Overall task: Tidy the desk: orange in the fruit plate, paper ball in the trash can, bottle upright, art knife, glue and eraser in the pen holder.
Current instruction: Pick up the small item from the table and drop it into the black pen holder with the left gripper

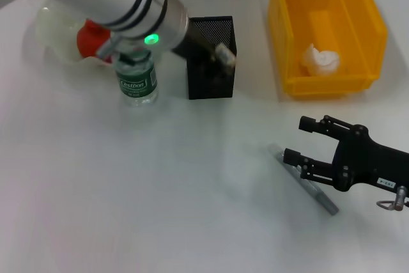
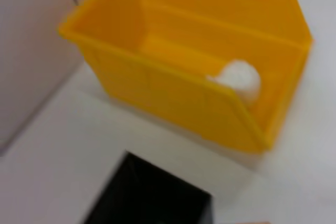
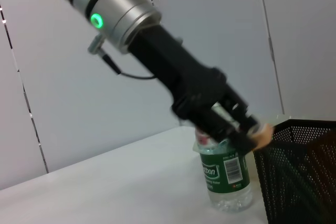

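Observation:
Next, my left gripper lets go of the beige eraser inside the open top of the black mesh pen holder (image 1: 211, 38) (image 2: 149, 198).
My left gripper (image 1: 219, 51) is over the black mesh pen holder (image 1: 211, 84), shut on the small beige eraser (image 1: 224, 55). From the right wrist view the eraser (image 3: 262, 134) hangs just above the pen holder's rim (image 3: 302, 129). The bottle (image 1: 137, 80) stands upright beside the holder. The orange (image 1: 91, 39) rests in the pale fruit plate (image 1: 50, 29), partly behind my left arm. The paper ball (image 1: 321, 60) lies in the yellow trash can (image 1: 287, 36). The grey art knife (image 1: 305, 182) lies flat on the table, with my right gripper (image 1: 298, 140) open just over its far end. The glue is hidden.
The trash can (image 2: 173, 93) with the paper ball (image 2: 239, 80) stands to the right of the pen holder (image 2: 152, 195). White table surface stretches across the front and left. A wall rises behind the table.

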`<state>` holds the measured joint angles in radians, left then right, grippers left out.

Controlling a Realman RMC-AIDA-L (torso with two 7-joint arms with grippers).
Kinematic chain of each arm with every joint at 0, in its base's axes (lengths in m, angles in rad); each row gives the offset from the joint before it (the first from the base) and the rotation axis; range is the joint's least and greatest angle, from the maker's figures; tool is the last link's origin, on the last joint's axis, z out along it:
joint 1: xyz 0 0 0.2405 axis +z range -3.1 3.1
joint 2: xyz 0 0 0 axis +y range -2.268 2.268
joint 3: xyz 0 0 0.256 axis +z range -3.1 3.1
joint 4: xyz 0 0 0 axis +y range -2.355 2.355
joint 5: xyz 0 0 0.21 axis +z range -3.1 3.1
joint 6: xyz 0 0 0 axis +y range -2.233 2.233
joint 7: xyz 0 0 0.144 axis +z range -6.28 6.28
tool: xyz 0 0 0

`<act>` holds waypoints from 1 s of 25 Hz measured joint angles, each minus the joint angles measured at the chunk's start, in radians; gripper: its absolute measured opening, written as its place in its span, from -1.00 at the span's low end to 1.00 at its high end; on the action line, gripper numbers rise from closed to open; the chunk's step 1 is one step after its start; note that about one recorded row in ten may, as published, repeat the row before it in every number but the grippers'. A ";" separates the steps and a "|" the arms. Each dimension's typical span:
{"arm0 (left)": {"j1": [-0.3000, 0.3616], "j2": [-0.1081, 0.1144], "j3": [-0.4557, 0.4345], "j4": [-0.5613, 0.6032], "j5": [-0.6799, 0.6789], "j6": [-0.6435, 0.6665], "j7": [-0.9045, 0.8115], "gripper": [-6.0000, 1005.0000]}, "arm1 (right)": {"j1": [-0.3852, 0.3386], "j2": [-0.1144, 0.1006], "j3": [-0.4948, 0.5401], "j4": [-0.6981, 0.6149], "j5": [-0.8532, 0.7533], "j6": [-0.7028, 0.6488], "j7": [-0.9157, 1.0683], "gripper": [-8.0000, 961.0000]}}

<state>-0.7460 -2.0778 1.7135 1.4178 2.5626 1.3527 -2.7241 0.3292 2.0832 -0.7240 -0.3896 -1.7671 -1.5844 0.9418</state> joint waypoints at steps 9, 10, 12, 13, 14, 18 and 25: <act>-0.038 -0.002 -0.042 -0.060 0.077 -0.195 -0.011 -0.18 | 0.002 0.000 0.000 0.004 0.000 0.000 0.000 0.59; -0.041 -0.002 -0.042 -0.076 0.082 -0.207 -0.012 -0.18 | 0.002 0.000 0.000 0.004 0.000 0.000 0.000 0.59; -0.047 -0.002 -0.042 -0.099 0.087 -0.220 -0.012 -0.18 | 0.002 0.000 0.000 0.005 0.000 0.000 0.000 0.59; -0.049 -0.002 -0.043 -0.114 0.089 -0.225 -0.012 -0.18 | 0.002 0.000 0.000 0.006 0.000 0.000 0.000 0.59; -0.051 -0.002 -0.044 -0.125 0.091 -0.232 -0.012 -0.18 | 0.002 0.000 0.000 0.006 0.000 0.000 0.000 0.59; -0.052 -0.002 -0.044 -0.147 0.112 -0.254 -0.012 -0.18 | 0.002 0.000 0.000 0.006 0.000 0.000 0.000 0.60; -0.053 -0.002 -0.040 -0.153 0.126 -0.258 -0.009 -0.15 | 0.005 0.001 0.000 0.006 0.000 0.000 0.000 0.60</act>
<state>-0.7992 -2.0800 1.6732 1.2653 2.6890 1.0944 -2.7326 0.3342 2.0844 -0.7240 -0.3834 -1.7671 -1.5846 0.9418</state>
